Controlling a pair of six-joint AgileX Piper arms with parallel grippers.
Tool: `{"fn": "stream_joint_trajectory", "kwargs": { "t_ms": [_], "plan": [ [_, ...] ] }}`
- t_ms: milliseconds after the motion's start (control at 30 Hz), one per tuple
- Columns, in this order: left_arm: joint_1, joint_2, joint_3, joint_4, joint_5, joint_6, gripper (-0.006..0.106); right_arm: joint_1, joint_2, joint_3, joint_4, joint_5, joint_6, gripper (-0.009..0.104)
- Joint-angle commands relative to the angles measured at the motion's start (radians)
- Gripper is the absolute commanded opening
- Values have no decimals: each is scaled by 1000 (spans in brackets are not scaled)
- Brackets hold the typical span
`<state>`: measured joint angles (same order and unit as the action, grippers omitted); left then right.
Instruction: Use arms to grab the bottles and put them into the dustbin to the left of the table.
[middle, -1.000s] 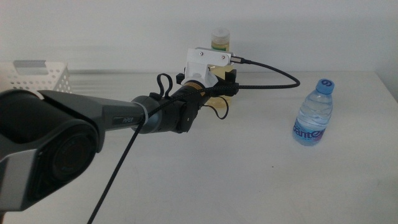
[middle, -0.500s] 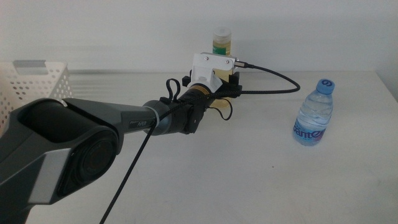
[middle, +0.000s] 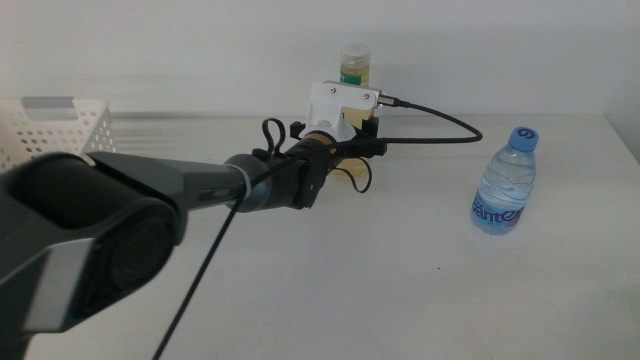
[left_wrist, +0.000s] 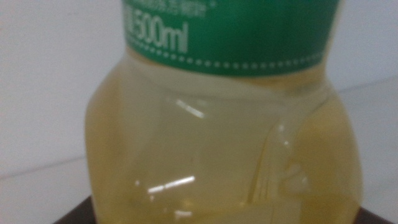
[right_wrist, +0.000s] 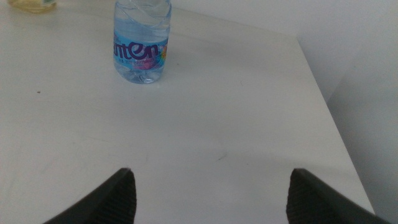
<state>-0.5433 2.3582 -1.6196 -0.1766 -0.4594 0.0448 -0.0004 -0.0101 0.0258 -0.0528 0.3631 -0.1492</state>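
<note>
My left gripper needs to release the yellow-liquid bottle, now at the back of the table, on the bottom of the white perforated dustbin (middle: 31, 204), behind the dustbin's side with holes.
The yellow-liquid bottle (middle: 354, 64) with its green neck label stands at the back of the table (middle: 400, 290). My left arm reaches in from the left, and my left gripper (middle: 366, 140) is right at the bottle's lower body, hiding most of it. In the left wrist view the bottle (left_wrist: 217, 143) fills the frame, with only dark slivers of the gripper showing at the edge. The blue-capped water bottle (middle: 503, 185) stands upright to the right, well apart from the left gripper. My right gripper (right_wrist: 211, 199) hangs open and empty above the table, short of the water bottle (right_wrist: 142, 43).
The white perforated basket (middle: 55, 125) sits at the far left, behind the left arm. A black cable (middle: 440, 125) loops from the left wrist across the back of the table. The table's right edge (right_wrist: 323, 106) runs close to the water bottle.
The left arm has pushed forward and a little right, bringing its gripper up against the yellow-liquid bottle. The water bottle and basket have not moved.
</note>
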Motion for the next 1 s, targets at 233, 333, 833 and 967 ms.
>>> {"fn": "stream_joint_trajectory", "kwargs": {
  "t_ms": [233, 333, 833, 967],
  "plan": [
    [32, -324, 245, -18, -128, 49, -5, -7, -27, -5, -13, -67, -12, 63],
    [59, -431, 330, 29, -69, 49, -5, -7, -27, -5, -13, -67, -12, 63],
    [307, -852, 365, 103, 677, 71, -5, -7, -27, -5, -13, -67, -12, 63],
    [398, -895, 307, 99, 869, 114, -5, -7, -27, -5, -13, -67, -12, 63]
  ]
}}
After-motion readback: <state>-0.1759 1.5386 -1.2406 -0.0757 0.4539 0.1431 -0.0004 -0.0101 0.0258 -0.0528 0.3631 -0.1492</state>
